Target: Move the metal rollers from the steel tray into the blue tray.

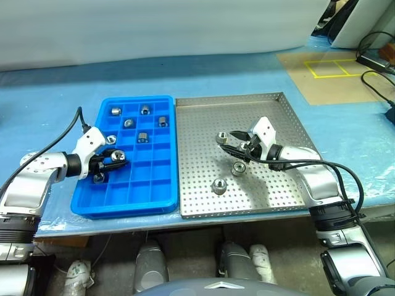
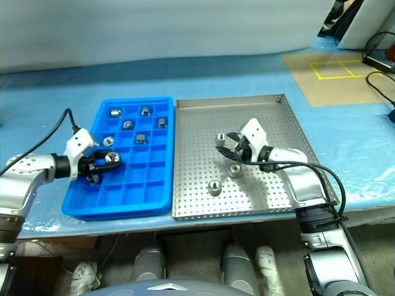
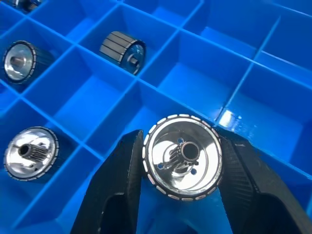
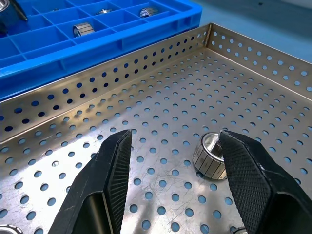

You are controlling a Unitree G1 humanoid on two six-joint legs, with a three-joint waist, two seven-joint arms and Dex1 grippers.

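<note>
I will let go of the metal roller with my left gripper in the empty blue tray compartment (image 1: 123, 153) (image 3: 151, 139) under its fingertips, diagonal to neighbouring rollers.
The blue tray (image 1: 155, 180) lies left of the steel tray (image 1: 203, 120), side by side. My left gripper (image 1: 116, 160) hovers over the blue tray's left compartments, shut on a metal roller (image 3: 183, 163) clamped between its fingers. Several rollers (image 1: 142, 136) sit in the blue tray's far compartments. In the steel tray my right gripper (image 1: 225, 143) stands open just above the perforated floor. One roller (image 4: 212, 156) rests beside its finger, partly inside the gap. Two more rollers (image 1: 238, 168) (image 1: 218, 185) lie nearer the tray's front.
Both trays rest on a blue table cover (image 1: 49, 105). A brown board with a yellow taped square (image 1: 330, 68) and black cables (image 1: 376, 77) lie at the back right. The table's front edge (image 1: 185, 222) runs just below the trays.
</note>
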